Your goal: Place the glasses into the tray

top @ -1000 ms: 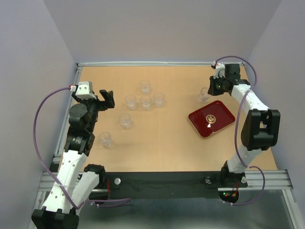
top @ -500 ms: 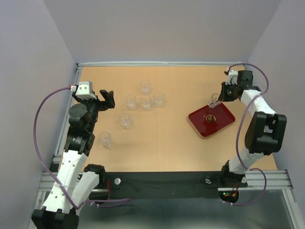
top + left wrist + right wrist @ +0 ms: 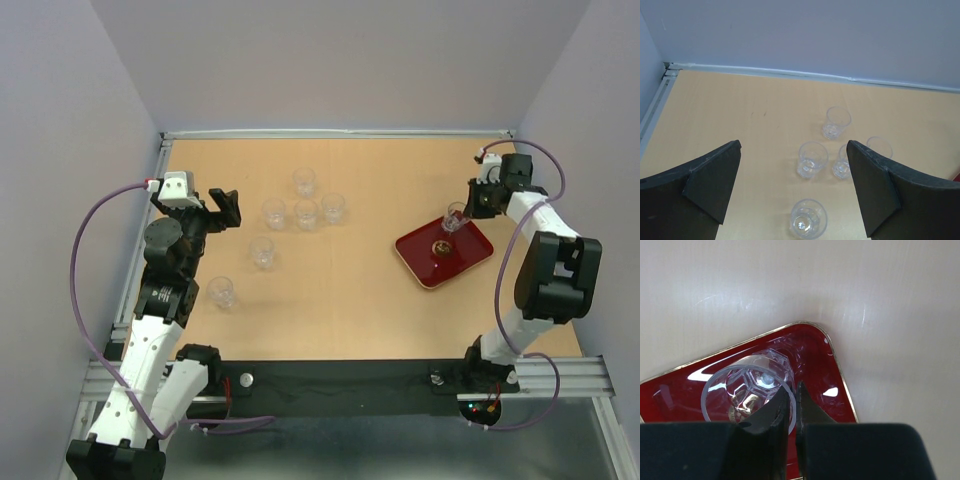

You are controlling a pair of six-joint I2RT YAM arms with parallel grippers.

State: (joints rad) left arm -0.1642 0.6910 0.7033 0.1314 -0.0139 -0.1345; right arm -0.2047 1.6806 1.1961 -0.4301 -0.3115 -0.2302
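Observation:
The left gripper I have will close on the rim (image 3: 264,209) (image 3: 799,152) of the end glass nearest to it in the row just in front of the farthest glass.
The dark red tray (image 3: 468,254) with its gold emblem lies on the right side of the table. My right gripper (image 3: 461,214) is shut on the rim of one clear glass (image 3: 454,219), one finger inside and one outside. It holds the glass tilted just above the tray's far part. In the right wrist view the glass (image 3: 754,381) hangs over the red tray (image 3: 819,369), with the right gripper (image 3: 793,391) pinching its wall. Several glasses stand left of centre, among them the farthest glass (image 3: 304,181) and the nearest glass (image 3: 221,292). My left gripper (image 3: 218,209) hovers open, left of them.
In the left wrist view the open left gripper (image 3: 794,186) frames several glasses: the nearest glass (image 3: 809,225) is low between the fingers and the farthest glass (image 3: 836,121) is beyond it. Purple walls and a metal rail bound the table at the back and left.
My right arm has carried the glass from the table beside the tray's far corner to above the tray. The left arm has not moved.

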